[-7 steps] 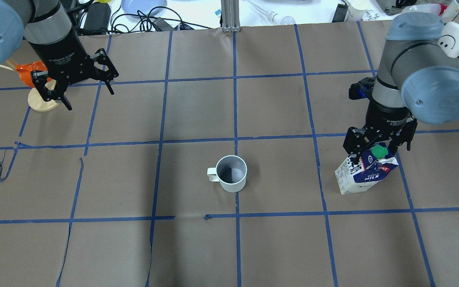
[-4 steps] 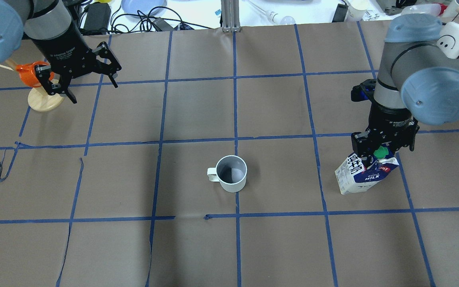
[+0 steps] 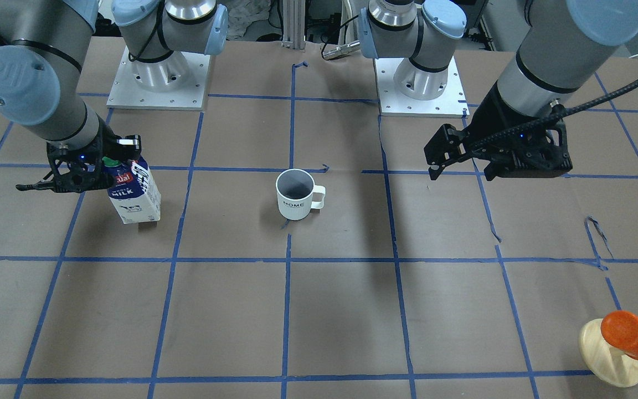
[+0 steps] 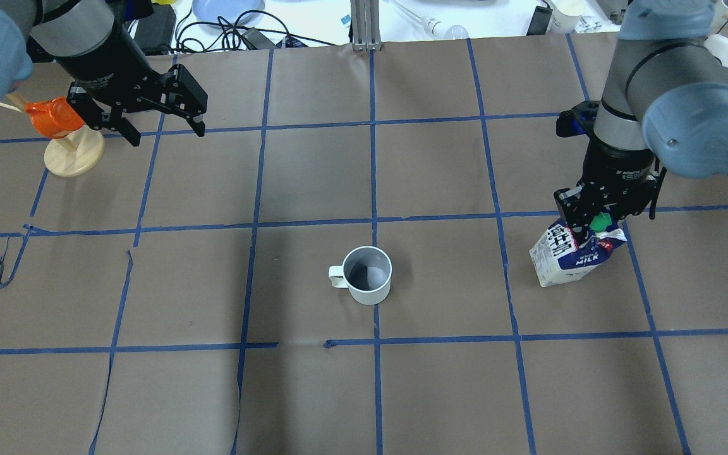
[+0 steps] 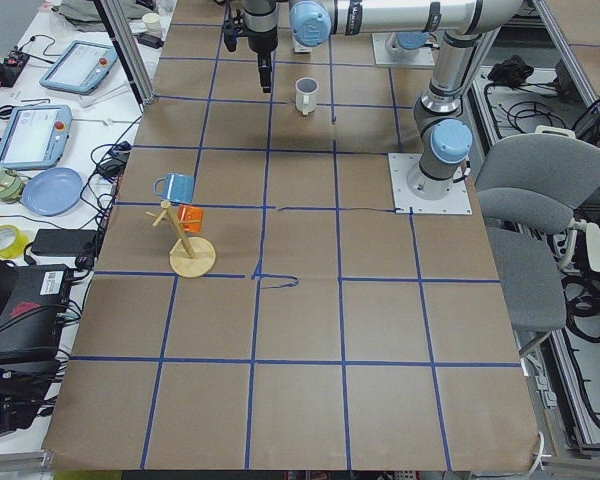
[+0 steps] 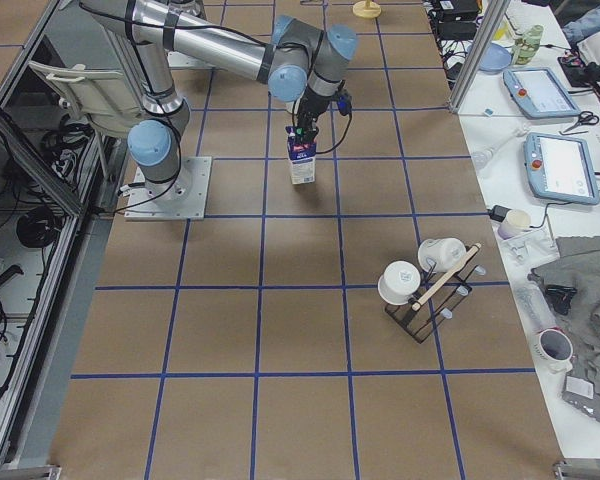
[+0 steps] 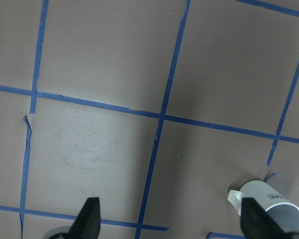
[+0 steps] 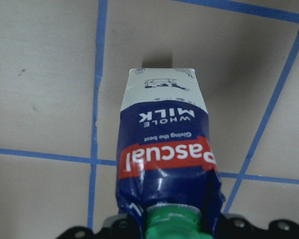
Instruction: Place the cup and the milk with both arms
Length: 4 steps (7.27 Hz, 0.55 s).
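Note:
The robot's right gripper should release the milk carton, which hangs tilted just above its shadow, on the table (image 3: 253, 213) beside the white cup, opposite the cup's handle.
The white "HOME" cup (image 4: 367, 275) stands upright at the table's middle with its handle toward the robot's left; it also shows in the front view (image 3: 295, 195) and at the lower right of the left wrist view (image 7: 271, 204). The milk carton (image 4: 569, 256) hangs tilted just above the table, on the robot's right. My right gripper (image 4: 585, 230) is shut on its gabled top by the green cap (image 8: 172, 221). My left gripper (image 4: 167, 136) is open and empty, high over the far left of the table, well away from the cup.
An orange object on a wooden disc (image 4: 73, 158) stands just left of my left gripper. A rack with white mugs (image 6: 430, 280) is on the right side. Cables and a blue plate (image 4: 225, 9) lie beyond the far edge. The arm bases (image 3: 158, 77) are at the near edge.
My right gripper has closed on the milk's top and the carton has shifted slightly farther. My left gripper has moved right and farther, away from the orange object, still open.

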Each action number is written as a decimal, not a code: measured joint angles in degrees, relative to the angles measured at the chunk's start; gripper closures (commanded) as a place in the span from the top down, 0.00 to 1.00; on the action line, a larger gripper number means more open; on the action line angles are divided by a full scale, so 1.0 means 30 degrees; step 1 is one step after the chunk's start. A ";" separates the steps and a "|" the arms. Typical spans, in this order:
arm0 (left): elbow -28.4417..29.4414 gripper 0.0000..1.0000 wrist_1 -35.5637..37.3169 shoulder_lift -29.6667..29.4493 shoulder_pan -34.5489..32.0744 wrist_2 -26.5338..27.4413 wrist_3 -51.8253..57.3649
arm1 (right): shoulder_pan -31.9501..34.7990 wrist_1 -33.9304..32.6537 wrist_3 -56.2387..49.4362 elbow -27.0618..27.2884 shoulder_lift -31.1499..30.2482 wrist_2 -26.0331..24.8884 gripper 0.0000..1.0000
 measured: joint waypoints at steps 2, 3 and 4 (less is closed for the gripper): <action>-0.0068 1.00 -0.0145 0.0175 -0.0019 0.0436 0.1097 | 0.1763 0.0579 0.2371 -0.1022 0.0089 0.1363 0.17; -0.0075 1.00 -0.0165 0.0201 -0.0047 0.0876 0.1228 | 0.2928 0.0586 0.3866 -0.1148 0.0097 0.1893 0.17; -0.0081 1.00 -0.0173 0.0219 -0.0070 0.1108 0.1307 | 0.4087 0.0550 0.5362 -0.1188 0.0103 0.2522 0.17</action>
